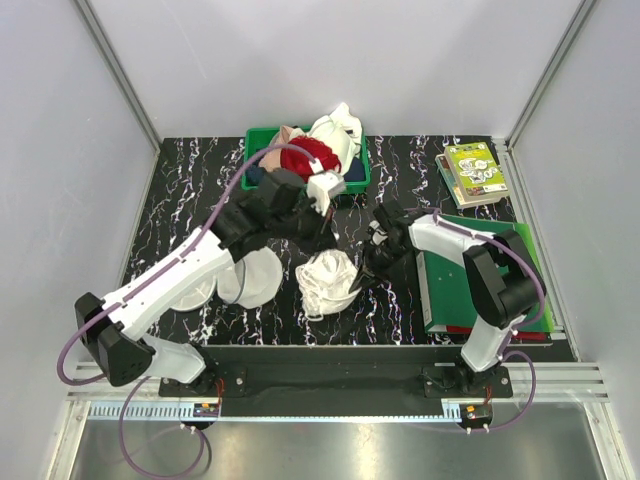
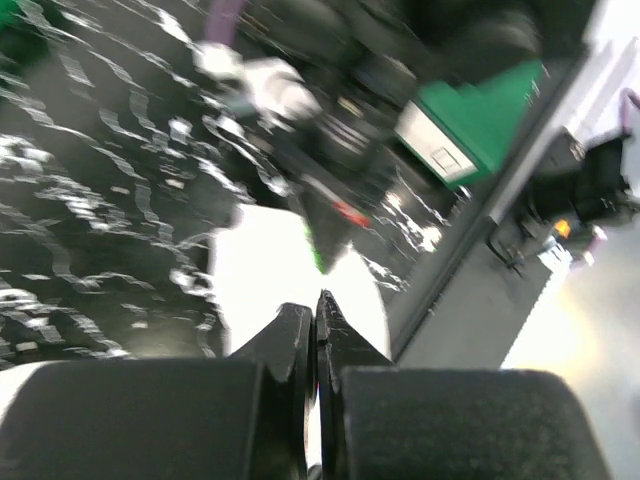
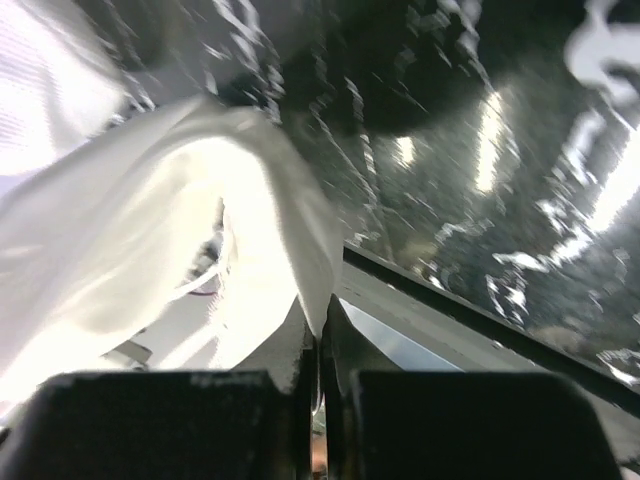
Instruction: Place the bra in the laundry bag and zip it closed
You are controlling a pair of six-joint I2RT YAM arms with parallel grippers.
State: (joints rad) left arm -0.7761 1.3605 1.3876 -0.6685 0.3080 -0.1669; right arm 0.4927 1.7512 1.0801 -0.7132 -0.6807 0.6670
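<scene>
I can see the bra lies bunched with only my right gripper on its edge, so I need to open my left gripper, take the side (image 1: 306, 277) nearest the laundry bag and lift the bra spread out.
The white bra (image 1: 326, 281) lies bunched on the black marbled table, right of the white round mesh laundry bag (image 1: 252, 280), which is partly hidden under my left arm. My right gripper (image 1: 364, 276) is shut on the bra's right edge; in the right wrist view its jaws (image 3: 319, 335) pinch a fold of smooth white fabric (image 3: 250, 230). My left gripper (image 1: 326, 238) hovers just behind the bra with its jaws together and nothing between them (image 2: 316, 310). The bra shows as a bright white patch (image 2: 265, 275) below it.
A green plastic bin (image 1: 356, 178) at the back holds a red garment (image 1: 312, 156) and pale cloths. Books (image 1: 472, 172) lie at the back right. A green board (image 1: 470, 290) lies under my right arm. The table's front rail runs just below the bra.
</scene>
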